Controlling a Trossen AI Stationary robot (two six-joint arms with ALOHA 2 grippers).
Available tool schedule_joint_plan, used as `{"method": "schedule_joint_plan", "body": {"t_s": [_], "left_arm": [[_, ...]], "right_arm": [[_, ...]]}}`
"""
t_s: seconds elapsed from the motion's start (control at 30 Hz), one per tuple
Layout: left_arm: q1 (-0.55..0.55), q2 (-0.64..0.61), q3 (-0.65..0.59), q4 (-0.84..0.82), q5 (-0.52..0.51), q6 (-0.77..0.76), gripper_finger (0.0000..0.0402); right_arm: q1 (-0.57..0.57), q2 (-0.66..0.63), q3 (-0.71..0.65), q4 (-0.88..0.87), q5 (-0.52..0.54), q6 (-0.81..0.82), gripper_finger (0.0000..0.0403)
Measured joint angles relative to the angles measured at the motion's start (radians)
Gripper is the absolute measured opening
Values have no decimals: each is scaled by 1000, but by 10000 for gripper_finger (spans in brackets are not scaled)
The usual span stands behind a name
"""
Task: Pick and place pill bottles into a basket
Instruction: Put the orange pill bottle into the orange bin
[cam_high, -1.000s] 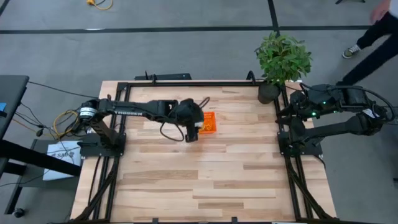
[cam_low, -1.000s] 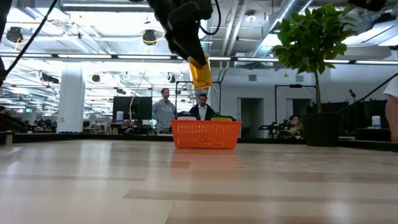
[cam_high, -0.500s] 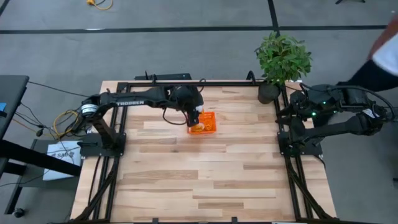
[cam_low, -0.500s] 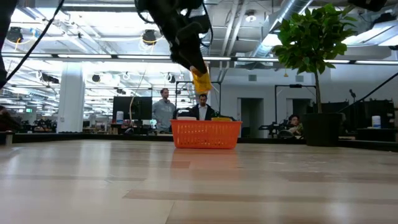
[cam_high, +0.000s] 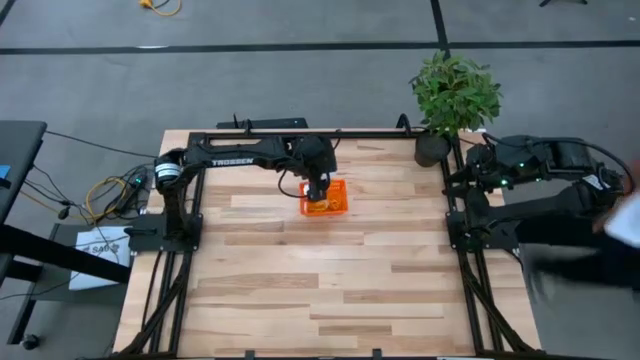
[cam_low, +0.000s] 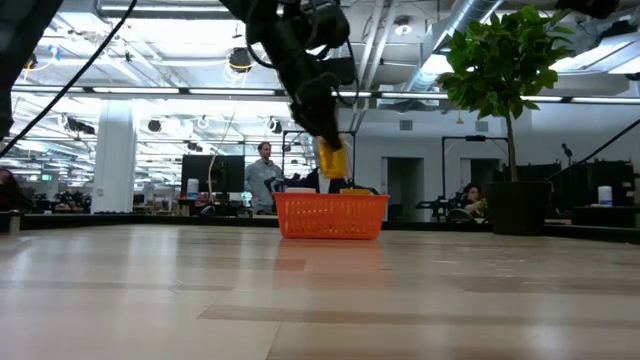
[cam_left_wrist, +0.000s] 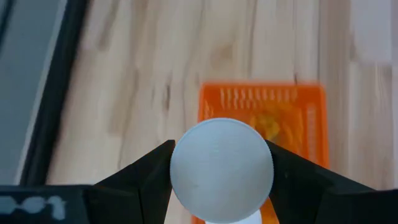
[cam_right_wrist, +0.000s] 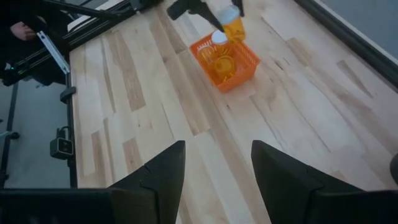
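My left gripper will release the pill bottle along the far side of the orange mesh basket (cam_high: 325, 193) (cam_left_wrist: 239, 167), next to the amber bottles. The held bottle hangs just above the basket now.
The orange mesh basket (cam_high: 331, 204) stands on the table's far middle; it also shows in the low view (cam_low: 331, 216) and the left wrist view (cam_left_wrist: 261, 106). My left gripper (cam_high: 318, 188) hangs just above it, shut on a pill bottle (cam_low: 331, 160) with a white cap and amber body. More amber bottles lie inside the basket (cam_right_wrist: 222, 62). My right gripper (cam_right_wrist: 217, 180) is open and empty at the table's right edge, far from the basket. My left gripper pinches the bottle between its two fingers at the cap end (cam_left_wrist: 221, 169), one finger (cam_left_wrist: 149, 177) on each side. The fingers slant down from above. The amber body (cam_low: 331, 162) hangs tilted below the fingertips, lifted clear, just above the basket's rim.
A dark pot with a green plant (cam_high: 452, 95) stands at the table's far right corner. The right arm (cam_high: 520, 175) is folded along the right edge. A blurred person (cam_high: 600, 240) moves beside the table's right side. Bare wood lies on the near half (cam_high: 330, 290).
My left gripper has carried the bottle from just left of the basket toward the table's right and far edge, over the basket, and has gone down toward its rim. It has stayed shut on the bottle. A person has moved along the table's right side.
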Motion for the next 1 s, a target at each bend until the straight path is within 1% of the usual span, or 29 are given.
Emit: {"method": "schedule_joint_plan", "body": {"t_s": [0.03,0.13,0.2,0.3,0.43,1.0], "left_arm": [[0,6,4,15,1,2,210],[3,25,1,-24,1,13,210],[2,40,1,-17,2,17,210],[-2,44,1,-9,2,20,210],[-3,48,1,-14,27,21,210],[-7,54,1,-3,27,21,210]], "right_arm": [[0,0,0,0,0,0,178],[0,0,0,0,0,0,176],[0,0,0,0,0,0,176],[0,0,0,0,-1,0,177],[0,0,0,0,-1,0,178],[0,0,0,0,-1,1,176]]}}
